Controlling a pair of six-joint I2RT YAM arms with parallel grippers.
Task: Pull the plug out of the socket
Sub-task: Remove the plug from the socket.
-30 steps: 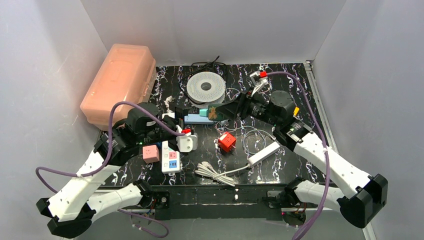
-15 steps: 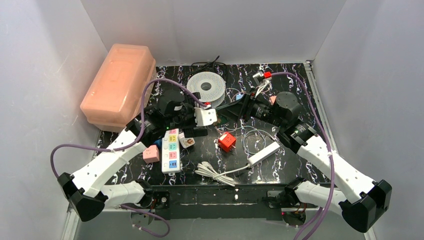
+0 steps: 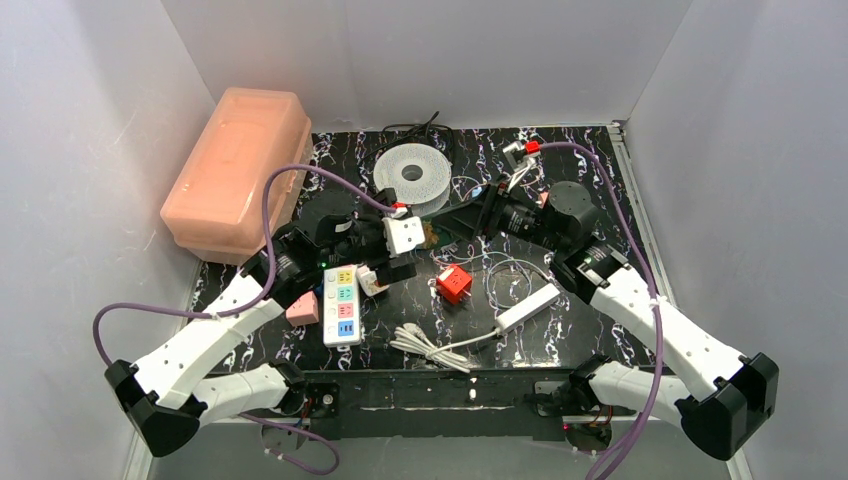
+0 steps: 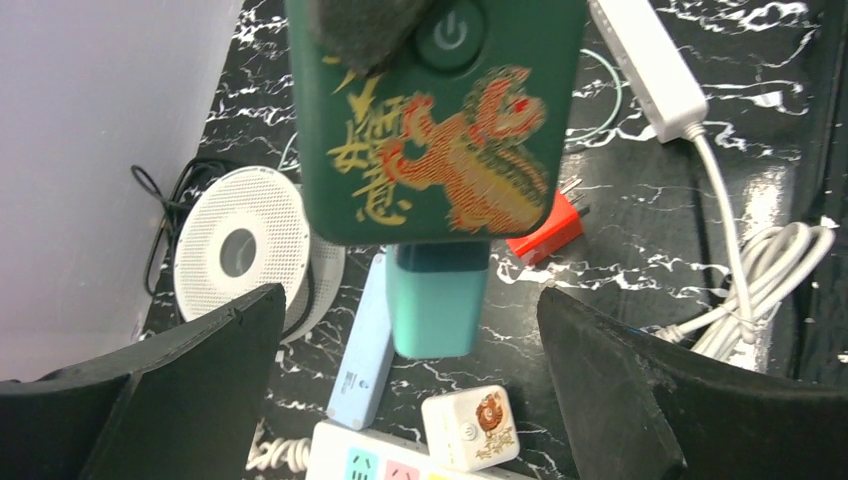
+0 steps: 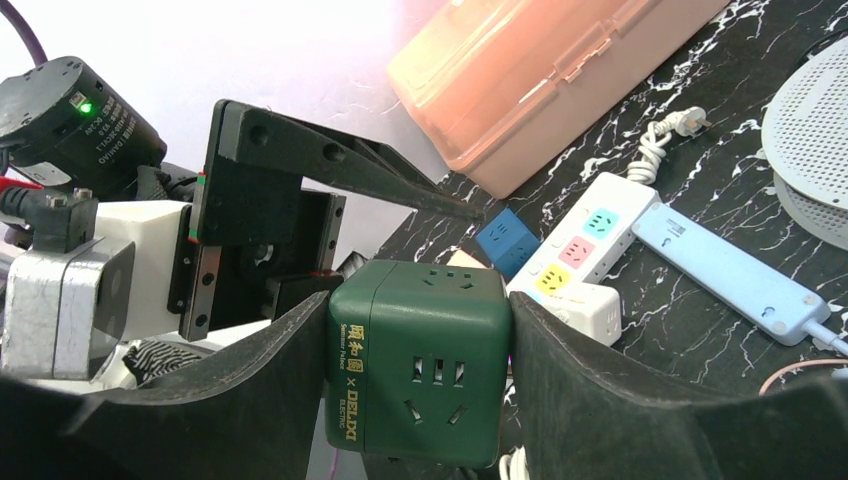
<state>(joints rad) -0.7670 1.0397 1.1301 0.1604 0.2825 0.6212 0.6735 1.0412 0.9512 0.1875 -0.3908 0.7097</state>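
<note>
I have the socket crooked across its dragon side in my right gripper, so while my left gripper holds the plug, my right gripper next grasps the socket's sides [image 4: 558,130].
The socket, a dark green cube [image 5: 420,370] with gold lettering, is pinched between the pads of my right gripper [image 5: 420,320], which is shut on it and holds it above the table. In the left wrist view the same green socket [image 4: 435,120] fills the top, and a teal plug [image 4: 438,300] sticks out of its underside. My left gripper [image 4: 410,300] is open, its black fingers [image 4: 180,390] wide on either side of the plug's end, not touching it. From above, the left gripper [image 3: 412,252] meets the right gripper [image 3: 455,222] mid-table, and the plug is hidden.
Below the socket lie a white power strip [image 4: 350,462] with coloured outlets, a white cube adapter [image 4: 470,425] and a light blue strip [image 4: 365,345]. A red plug [image 3: 453,283], a white coiled cable [image 3: 430,345], a white round disc [image 3: 412,172] and a pink box [image 3: 235,165] also sit around.
The left arm has swung from the near left up to the green socket, bringing its open fingers around the plug. The right gripper still holds the socket, shifted slightly right.
</note>
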